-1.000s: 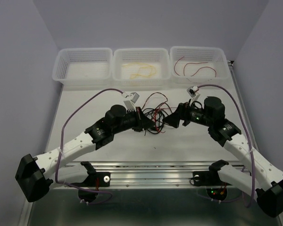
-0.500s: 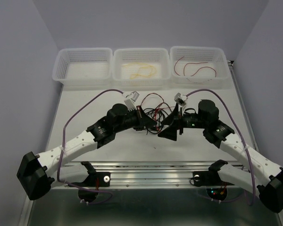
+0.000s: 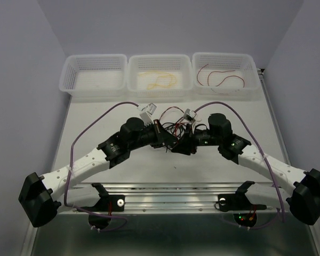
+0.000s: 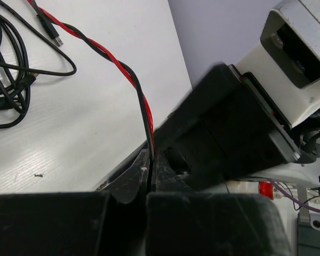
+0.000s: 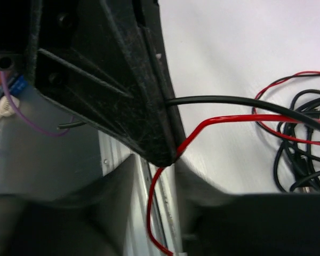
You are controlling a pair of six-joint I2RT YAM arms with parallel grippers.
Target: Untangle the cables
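Next, I release the black cable's end from my left gripper at the white table's side edge (image 3: 61,148), at a spot nearer than the empty basket.
A tangle of black and red cables (image 3: 173,122) lies on the white table, just beyond both grippers. My left gripper (image 3: 168,141) (image 4: 149,160) is shut on a twisted red-and-black strand (image 4: 109,53) that runs from its tips back to the tangle. My right gripper (image 3: 181,146) (image 5: 154,165) sits tip to tip with the left one. Its blurred fingers (image 5: 202,178) stand a narrow gap apart. A red cable (image 5: 151,218) passes loosely down through that gap. A black cable (image 5: 229,101) comes off the left gripper's finger (image 5: 122,80) just above.
Three white baskets line the far edge: the left one (image 3: 69,80), the middle one (image 3: 133,80) holding a yellow cable (image 3: 160,81), the right one (image 3: 252,77) holding red wires (image 3: 218,74). Purple arm cables (image 3: 96,120) arc over the table. A metal rail (image 3: 170,191) runs along the near edge.
The right arm has swung left until its gripper meets the left gripper's tips, and its jaws have narrowed from wide open to a small gap. The left arm has barely moved.
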